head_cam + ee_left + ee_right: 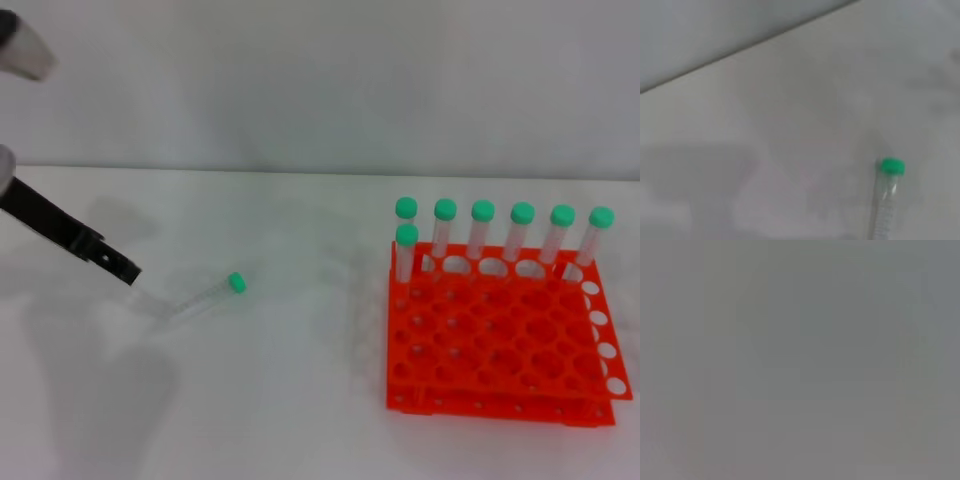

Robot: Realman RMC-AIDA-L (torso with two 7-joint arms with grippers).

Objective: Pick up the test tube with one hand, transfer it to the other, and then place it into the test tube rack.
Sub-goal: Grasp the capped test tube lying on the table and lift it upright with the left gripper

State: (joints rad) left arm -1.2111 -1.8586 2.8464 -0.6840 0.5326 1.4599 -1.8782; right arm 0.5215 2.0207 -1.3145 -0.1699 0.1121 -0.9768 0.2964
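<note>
I should close my left gripper on the lower half (188,309) of the lying test tube, close to its closed end, so that the green cap stays free.
A clear test tube (203,298) with a green cap (236,282) lies flat on the white table, cap pointing toward the back right. My left gripper (122,267) reaches in from the left edge, its black tip just left of the tube's closed end and apart from it. In the left wrist view the test tube (884,205) lies on the table with its cap toward the far side. The orange-red test tube rack (500,340) stands on the right of the table. My right gripper is out of view; the right wrist view shows only plain grey.
Several green-capped tubes (483,228) stand upright in the rack's back row, and one more (405,252) stands in the second row at its left end. The table's back edge meets a grey wall (320,90).
</note>
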